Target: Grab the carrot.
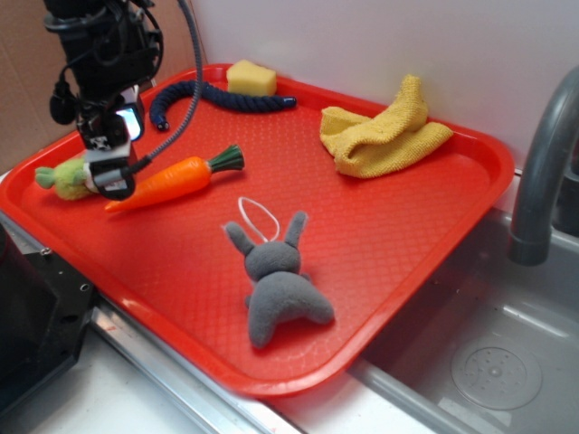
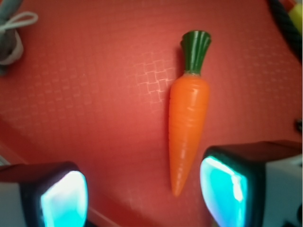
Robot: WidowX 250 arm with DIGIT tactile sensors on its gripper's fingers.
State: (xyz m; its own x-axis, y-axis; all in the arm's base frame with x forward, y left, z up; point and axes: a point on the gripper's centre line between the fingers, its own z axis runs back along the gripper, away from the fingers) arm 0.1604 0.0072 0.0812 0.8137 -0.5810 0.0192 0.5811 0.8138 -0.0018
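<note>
My gripper will grip the carrot's narrow half [image 1: 149, 191] [image 2: 182, 150] between its middle and its pointed end, and the dark green stem will stay free.
The orange carrot [image 1: 170, 181] with a dark green stem lies on the red tray [image 1: 389, 235], pointed end toward the tray's left edge. In the wrist view the carrot [image 2: 188, 118] runs top to bottom, stem up, and its tip reaches between my two fingers, nearer the right one. My gripper [image 1: 110, 181] hangs over the carrot's pointed end, and in the wrist view the gripper [image 2: 142, 194] is open with a wide gap and nothing held.
A green-yellow plush fish [image 1: 63, 178] lies just left of the gripper. A grey plush bunny [image 1: 276, 280] sits mid-tray, a yellow cloth [image 1: 384, 131] at the back right, a dark blue rope [image 1: 213, 95] and yellow sponge [image 1: 251, 78] at the back. A sink and faucet [image 1: 543, 172] are to the right.
</note>
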